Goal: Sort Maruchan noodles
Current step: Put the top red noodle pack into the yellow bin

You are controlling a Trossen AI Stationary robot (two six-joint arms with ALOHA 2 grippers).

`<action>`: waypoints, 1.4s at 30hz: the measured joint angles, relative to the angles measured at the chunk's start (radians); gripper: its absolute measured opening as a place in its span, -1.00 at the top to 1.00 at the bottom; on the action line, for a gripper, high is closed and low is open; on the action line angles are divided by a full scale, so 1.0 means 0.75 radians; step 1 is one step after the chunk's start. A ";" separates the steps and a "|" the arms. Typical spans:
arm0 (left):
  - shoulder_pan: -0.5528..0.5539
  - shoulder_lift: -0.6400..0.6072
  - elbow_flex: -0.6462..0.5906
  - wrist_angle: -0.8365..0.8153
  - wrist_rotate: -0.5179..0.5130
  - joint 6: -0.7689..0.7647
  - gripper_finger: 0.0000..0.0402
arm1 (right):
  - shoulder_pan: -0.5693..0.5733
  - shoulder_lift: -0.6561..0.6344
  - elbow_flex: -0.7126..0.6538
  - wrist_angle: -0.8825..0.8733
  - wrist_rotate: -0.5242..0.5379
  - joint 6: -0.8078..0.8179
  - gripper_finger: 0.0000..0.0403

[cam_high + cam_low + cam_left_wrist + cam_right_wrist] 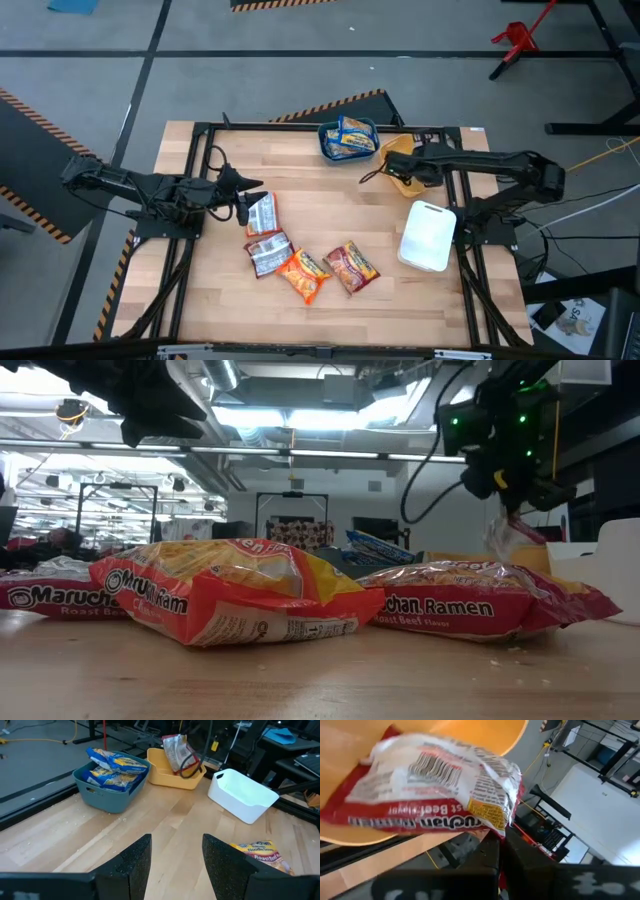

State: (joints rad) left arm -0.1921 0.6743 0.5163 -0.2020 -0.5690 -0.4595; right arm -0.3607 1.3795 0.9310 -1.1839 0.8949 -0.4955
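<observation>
The red-and-white packet hangs from the robot's right gripper above the orange bin, so the gripper will open next and let it drop into the bin (pixel 162 764).
Several Maruchan packets lie flat on the table: two red-and-silver ones (pixel 262 213) (pixel 268 252), an orange one (pixel 303 275) and a red one (pixel 350 267). Blue-and-yellow packets (pixel 347 135) fill the teal bin (pixel 328 148). My left gripper (pixel 243 197) (pixel 176 852) is open, just left of the upper red-and-silver packet, touching nothing. My right gripper (pixel 392 168) (pixel 501 845) is over the orange bin (pixel 162 772), shut on a red-and-white packet (pixel 435 785) (pixel 176 751). My right gripper holds the red-and-white packet (pixel 512 532) by one end, near a corner (pixel 492 827), pinched between its two fingers. The packet is lifted clear. It hangs below the gripper over the orange bin.
A white bin (pixel 428 237) stands on the table's right side, near the right arm. The teal and orange bins sit side by side at the far edge. Bare wood shows between the bins and the loose packets. A black frame (pixel 300 125) rings the table.
</observation>
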 joint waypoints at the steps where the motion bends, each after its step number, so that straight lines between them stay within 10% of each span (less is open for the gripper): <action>1: 0.000 0.000 0.000 0.000 0.000 0.000 0.16 | 0.000 0.020 0.000 0.001 0.003 -0.001 1.00; 16: 0.000 0.000 0.000 0.000 0.001 -0.002 0.16 | 0.002 0.209 -0.001 0.174 -0.289 0.056 0.95; 31: 0.000 0.000 0.000 0.000 0.002 -0.008 0.16 | 0.001 0.198 0.146 0.205 -0.603 0.170 0.02; 38: -0.001 0.000 0.000 0.001 0.011 -0.014 0.16 | 0.000 0.150 0.308 0.160 -0.510 0.399 -0.04; 42: -0.007 0.000 0.000 0.000 0.016 -0.014 0.16 | -0.001 0.150 0.294 0.090 -0.698 0.468 0.02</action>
State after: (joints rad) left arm -0.1971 0.6743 0.5163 -0.2019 -0.5571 -0.4702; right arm -0.3611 1.4920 1.1517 -1.1161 0.3715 -0.1442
